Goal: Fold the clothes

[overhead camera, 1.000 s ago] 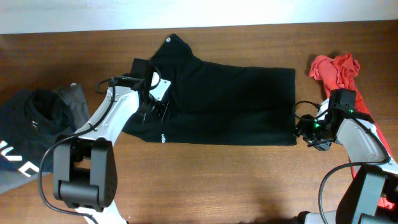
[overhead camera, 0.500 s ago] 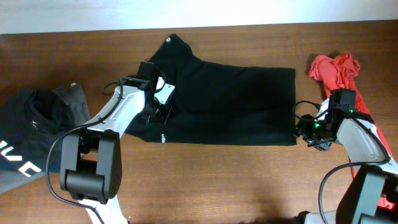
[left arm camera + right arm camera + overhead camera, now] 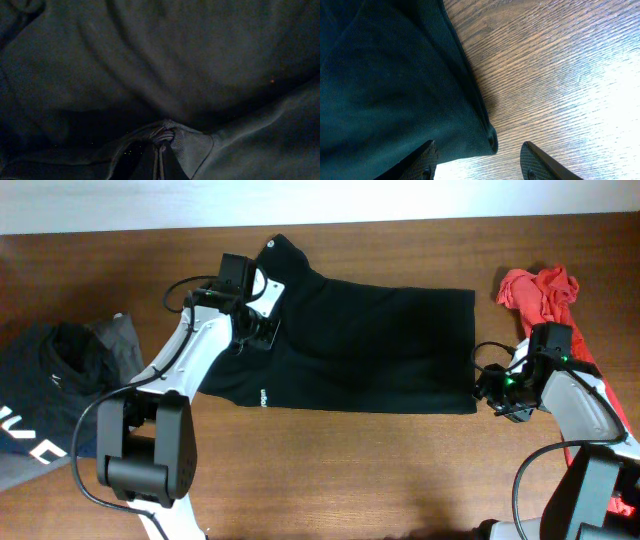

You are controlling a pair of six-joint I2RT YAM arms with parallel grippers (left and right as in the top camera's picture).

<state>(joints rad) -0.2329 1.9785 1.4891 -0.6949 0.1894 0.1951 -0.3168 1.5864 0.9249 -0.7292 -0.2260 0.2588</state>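
Observation:
The left gripper pinches a crumpled bunch of the black garment, so it should open and take the garment's smoother edge [image 3: 131,136] next to the bunch before folding.
The large black garment [image 3: 380,350] lies spread across the middle of the table, with a round white logo [image 3: 272,244] at its far left tip and a tiny white mark [image 3: 262,394] near its front hem. My left gripper [image 3: 256,338] is on its left part and shut on a pinched bunch of the black fabric [image 3: 163,134], the fingers [image 3: 154,162] pressed together. My right gripper [image 3: 480,161] stands open at the garment's front right corner [image 3: 487,136], which lies between the two fingers, apart from both.
A red garment [image 3: 540,288] is heaped at the far right, partly under my right arm. A dark garment with white lettering [image 3: 45,395] and a grey piece [image 3: 122,340] lie at the left edge. Bare wood [image 3: 350,470] runs along the front.
My left gripper has shut on the black fabric and moved toward the far side, drawing the garment's left edge with it. The right arm has not moved.

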